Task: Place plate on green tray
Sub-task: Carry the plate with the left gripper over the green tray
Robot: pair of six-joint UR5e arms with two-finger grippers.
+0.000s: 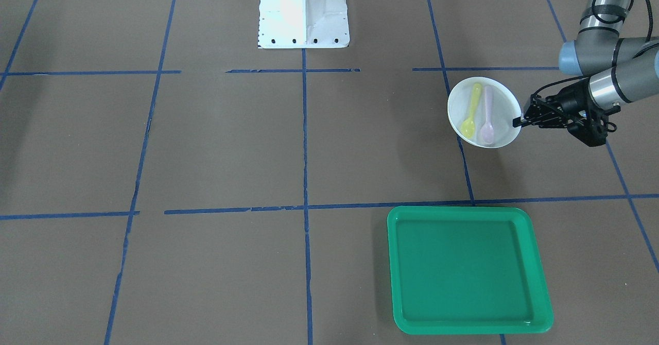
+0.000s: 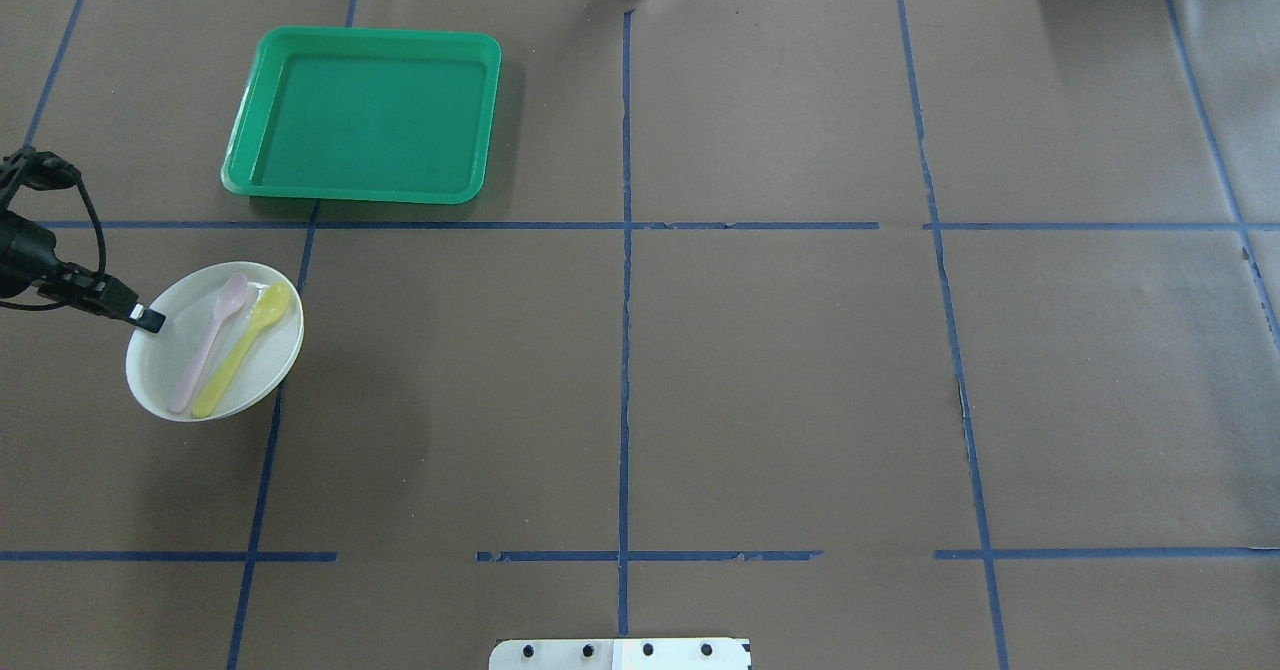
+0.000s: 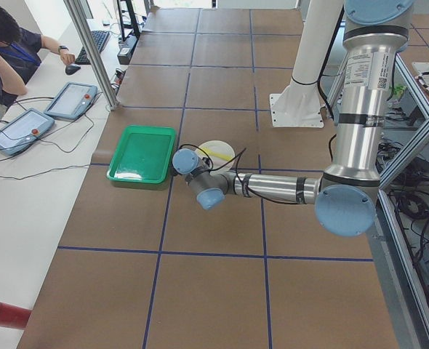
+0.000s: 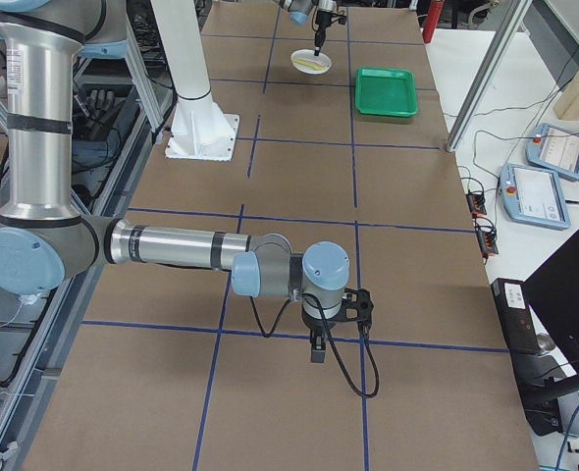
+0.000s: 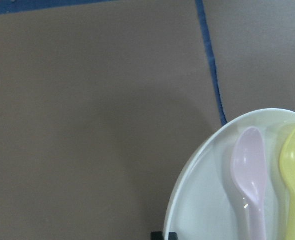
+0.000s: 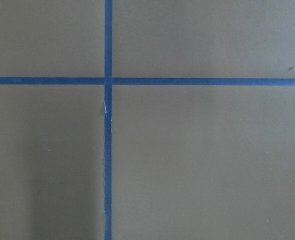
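Next, my left gripper leaves the white plate and its spoons in the middle of the green tray [image 1: 472, 277].
The small white plate [image 1: 503, 109] [image 2: 160, 360] carries a yellow spoon [image 1: 471, 112] and a pink spoon [image 1: 487, 119]. My left gripper [image 1: 517, 122] [image 2: 150, 320] is shut on the plate's rim on the side away from the table's middle. A shadow beside the plate in the left wrist view [image 5: 202, 200] suggests it hangs slightly above the table. The green tray [image 1: 458, 268] [image 2: 370, 120] lies beyond the plate, apart from it, with nothing in it. My right gripper [image 4: 317, 351] hovers over the table far away; I cannot tell whether it is open or shut.
The robot's white base [image 1: 304, 13] stands at the table's middle edge. Blue tape lines cross the brown table. An operator [image 3: 3, 43] sits at a side desk with tablets beyond the tray's end of the table.
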